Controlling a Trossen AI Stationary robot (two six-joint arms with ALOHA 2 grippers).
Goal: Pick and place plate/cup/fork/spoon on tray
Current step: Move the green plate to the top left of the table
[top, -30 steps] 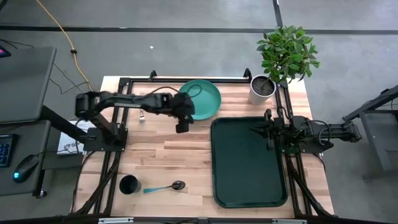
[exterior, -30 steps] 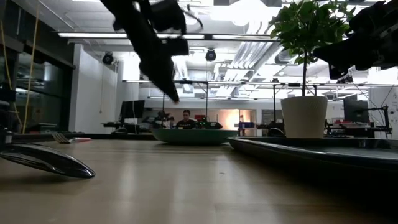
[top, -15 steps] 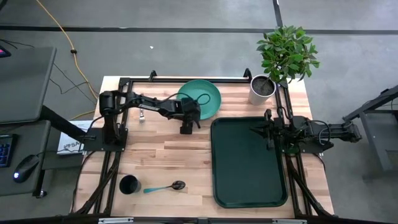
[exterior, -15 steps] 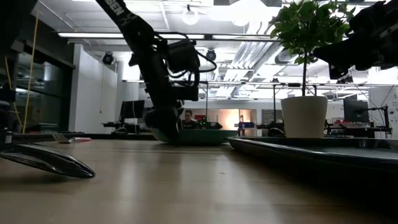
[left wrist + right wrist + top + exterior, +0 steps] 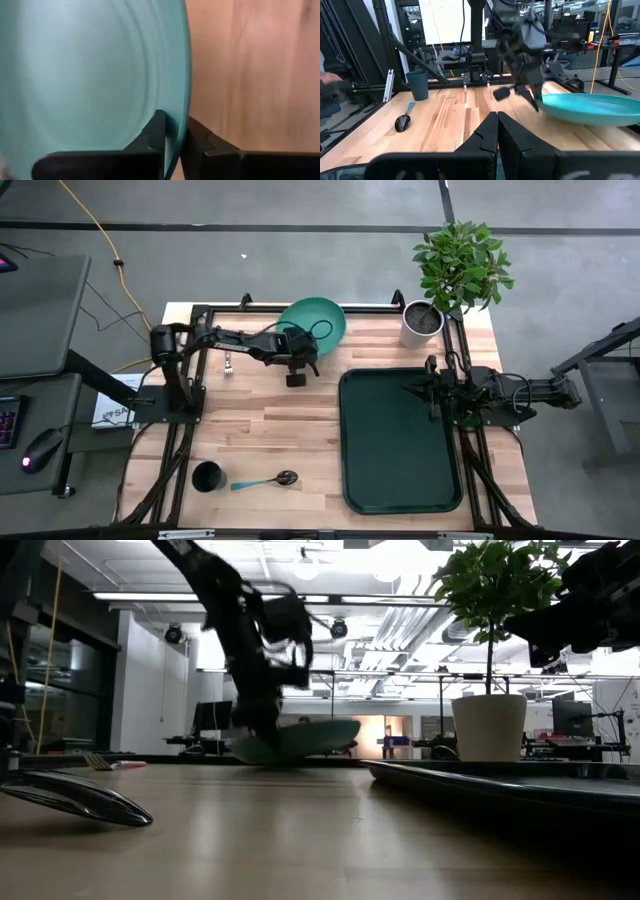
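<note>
Next, my left gripper lets go of the teal-green plate in the far left corner (image 5: 242,338) of the table, over the pink-handled fork.
The teal-green plate (image 5: 318,318) is tilted near the table's far edge, its right side raised (image 5: 335,730). My left gripper (image 5: 300,352) is shut on its near-left rim. The dark green tray (image 5: 400,442) lies at the right. My right gripper (image 5: 432,388) waits shut over the tray's right edge. The black cup (image 5: 207,477) and the teal-handled spoon (image 5: 265,480) sit near the front left. The pink-handled fork (image 5: 228,365) lies at the left, under my left arm. My left gripper pinches the plate's rim (image 5: 183,102) between its two fingers, one finger (image 5: 157,131) on the upper face and the other (image 5: 194,136) on the outer side. The fingers come from above, slanting in from the table's left. The plate is tilted; whether its low edge touches the table I cannot tell.
A white pot with a green plant (image 5: 422,323) stands at the far right corner, beside the tray's far edge. Bare wood lies between the plate and the tray's left rim (image 5: 342,430).
My left gripper has come down to the plate's near-left rim and shut on it. The plate, flat on the table before, is now tipped with its right side raised and has shifted a little toward the far-left.
</note>
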